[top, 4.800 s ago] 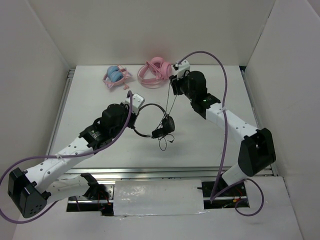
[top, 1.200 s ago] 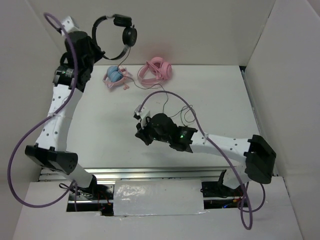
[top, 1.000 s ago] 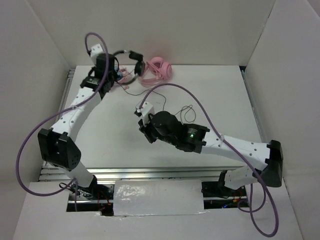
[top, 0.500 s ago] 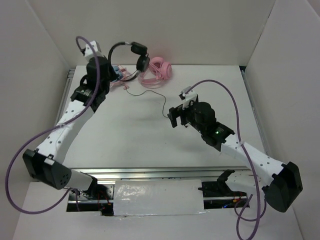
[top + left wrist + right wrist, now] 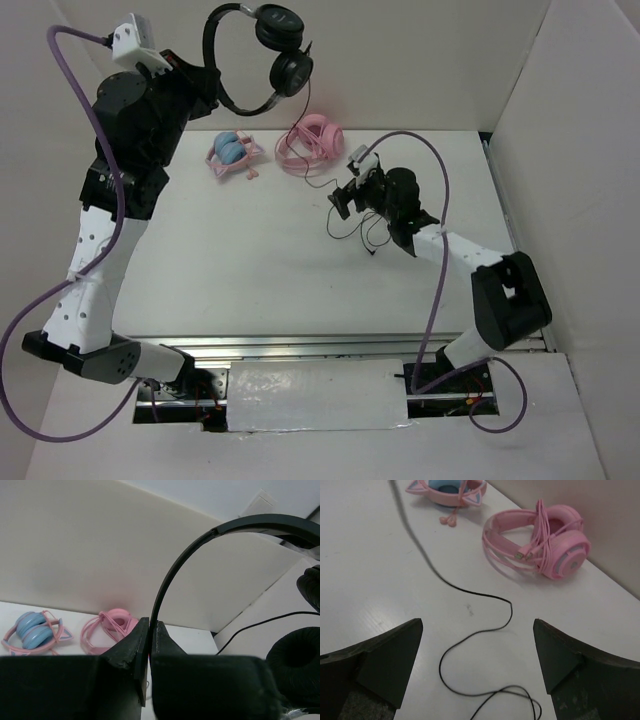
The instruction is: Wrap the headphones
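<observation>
I should close my right gripper on the cable's low hanging stretch (image 5: pixel 313 185) (image 5: pixel 464 590), just above the loose loops and in front of the all-pink headphones.
The black headphones (image 5: pixel 268 50) hang in the air at the back left, earcups together. My left gripper (image 5: pixel 207 88) is shut on their thin headband (image 5: pixel 195 545), which runs up between the closed jaws in the left wrist view; both earcups (image 5: pixel 295 665) show at right. The thin black cable (image 5: pixel 306 150) drops from the earcups to the table and lies in loose loops (image 5: pixel 365 235). My right gripper (image 5: pixel 343 198) is open and empty, low over the table. In the right wrist view the cable (image 5: pixel 470 639) lies between its fingers (image 5: pixel 385 655), untouched.
The all-pink headphones (image 5: pixel 312 142) lie at the back centre, close beyond the right gripper, and show in the right wrist view (image 5: pixel 545 540). The pink headphones with blue earcups (image 5: pixel 233 152) lie to their left. White walls enclose the table (image 5: pixel 250 260).
My left arm has lifted the headphones higher and nearer the camera. My right arm has come down a little over the far middle of the table and now sits over the slack cable.
</observation>
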Action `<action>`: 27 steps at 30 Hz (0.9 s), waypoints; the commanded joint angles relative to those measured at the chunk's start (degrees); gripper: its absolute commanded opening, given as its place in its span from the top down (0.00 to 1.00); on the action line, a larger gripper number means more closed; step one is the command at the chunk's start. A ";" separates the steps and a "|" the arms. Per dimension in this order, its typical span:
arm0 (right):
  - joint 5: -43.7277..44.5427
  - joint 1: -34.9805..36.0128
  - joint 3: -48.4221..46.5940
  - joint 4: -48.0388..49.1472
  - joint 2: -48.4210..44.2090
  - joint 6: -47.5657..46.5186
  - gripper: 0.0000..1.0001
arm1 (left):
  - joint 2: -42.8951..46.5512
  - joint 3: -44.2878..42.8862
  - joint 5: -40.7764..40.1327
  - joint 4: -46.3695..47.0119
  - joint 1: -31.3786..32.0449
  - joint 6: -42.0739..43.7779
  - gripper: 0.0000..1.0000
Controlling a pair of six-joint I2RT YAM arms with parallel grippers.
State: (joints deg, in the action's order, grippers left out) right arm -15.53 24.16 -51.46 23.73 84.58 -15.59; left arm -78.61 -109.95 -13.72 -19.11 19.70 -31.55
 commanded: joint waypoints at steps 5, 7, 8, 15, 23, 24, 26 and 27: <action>-11.88 0.71 -14.16 8.37 12.44 1.18 0.00 | -1.90 -10.10 5.36 -1.71 0.16 0.87 1.00; -13.74 1.41 -16.82 3.55 15.26 0.57 0.00 | -1.55 -11.33 5.01 -2.24 0.25 1.31 1.00; -13.39 1.76 -17.09 3.43 15.62 -0.48 0.00 | -1.46 -11.60 4.93 -2.59 0.25 1.75 1.00; -4.52 3.52 -23.13 8.01 24.03 -1.72 0.00 | 0.65 -12.30 5.72 -3.30 0.25 2.72 1.00; -12.06 5.19 -39.25 -1.93 34.52 6.33 0.62 | 1.88 -13.71 2.56 -3.47 0.16 3.43 1.00; -13.55 5.37 -36.37 -1.06 33.73 8.19 0.72 | 1.88 -13.01 1.68 -3.39 0.16 3.25 1.00; -16.37 7.20 -31.36 -0.26 29.10 11.88 0.99 | 1.62 -11.96 -2.34 -2.42 0.16 2.81 1.00; -15.59 7.91 -24.02 2.35 26.89 17.30 1.00 | 0.92 -10.56 -3.93 -2.07 0.16 2.55 1.00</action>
State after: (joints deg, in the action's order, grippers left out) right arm -26.81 29.04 -84.40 24.60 117.75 -8.36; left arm -78.41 -121.03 -12.19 -26.33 19.75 -28.49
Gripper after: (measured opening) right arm 0.034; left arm 0.135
